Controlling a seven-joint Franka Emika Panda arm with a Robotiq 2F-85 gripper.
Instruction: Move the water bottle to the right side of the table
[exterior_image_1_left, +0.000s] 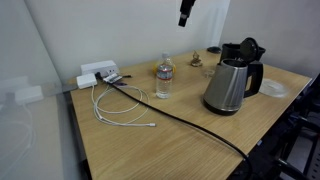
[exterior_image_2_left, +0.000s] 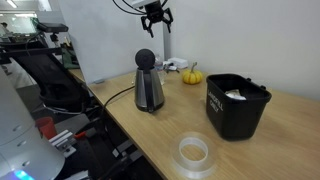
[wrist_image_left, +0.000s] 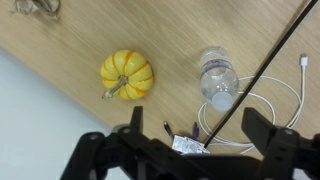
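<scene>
The bottle's upper part (exterior_image_1_left: 166, 63) (wrist_image_left: 220, 88), just below its pale cap, should be gripped next, once my gripper goes down to the water bottle.
The water bottle (exterior_image_1_left: 163, 78) is a small clear bottle with a reddish-white label and a pale cap. It stands upright on the light wood table (exterior_image_1_left: 180, 140), between the power strip and the steel kettle. From above it shows in the wrist view (wrist_image_left: 218, 78). My gripper (exterior_image_1_left: 186, 12) hangs high above the table, open and empty, and also shows in an exterior view (exterior_image_2_left: 155, 15). In the wrist view its two fingers (wrist_image_left: 198, 135) are spread wide, and the bottle lies just beyond them. In the exterior view from the kettle's side the bottle shows just behind the kettle.
A steel kettle (exterior_image_1_left: 232, 82) with a black handle stands near the bottle. A small yellow pumpkin (wrist_image_left: 126, 74), a white power strip (exterior_image_1_left: 98, 73), a looped white cable (exterior_image_1_left: 120, 105) and a long black cable (exterior_image_1_left: 190, 125) lie nearby. A black bin (exterior_image_2_left: 238, 105) and a tape roll (exterior_image_2_left: 193, 153) sit further along.
</scene>
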